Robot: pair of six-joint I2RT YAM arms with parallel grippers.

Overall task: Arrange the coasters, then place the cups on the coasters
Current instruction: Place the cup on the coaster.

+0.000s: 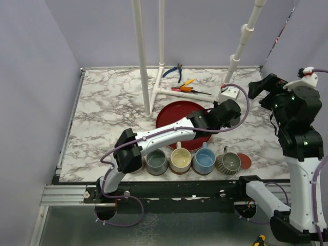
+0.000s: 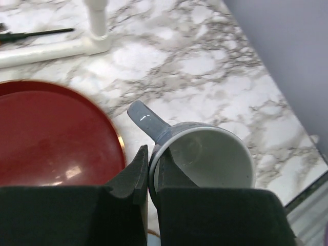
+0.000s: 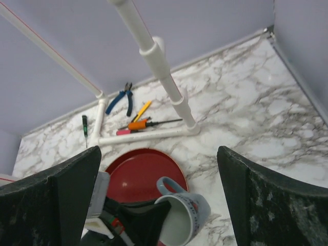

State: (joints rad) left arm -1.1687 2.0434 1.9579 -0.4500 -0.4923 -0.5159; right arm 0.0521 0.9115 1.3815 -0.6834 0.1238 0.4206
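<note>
Next, I release the pale grey cup from my left gripper on the bare reddish coaster [image 1: 246,161] beside the ribbed dark cup. The grey cup now hangs beside the red tray.
My left gripper [image 2: 152,161] is shut on the rim of a pale grey cup [image 2: 205,159], one finger inside and one outside, beside its handle. The cup hangs just right of the red tray [image 2: 51,133] and also shows in the right wrist view as the cup [image 3: 184,215]. From above, the left gripper [image 1: 228,113] hides it. Grey-green [image 1: 156,161], cream [image 1: 180,160], light blue [image 1: 203,161] and ribbed dark [image 1: 228,163] cups stand in a near row on brown coasters [image 1: 179,170]. A reddish coaster [image 1: 245,162] lies bare at the row's right end. My right gripper [image 1: 259,89] is raised at the right, open and empty.
A white pipe frame [image 1: 143,61] stands at the back. Beside it lie blue pliers [image 1: 174,72] and screwdrivers [image 1: 192,89]. The small white box [image 1: 229,94] on the left gripper is its camera. Purple walls close in the marble table [image 1: 102,102] on three sides.
</note>
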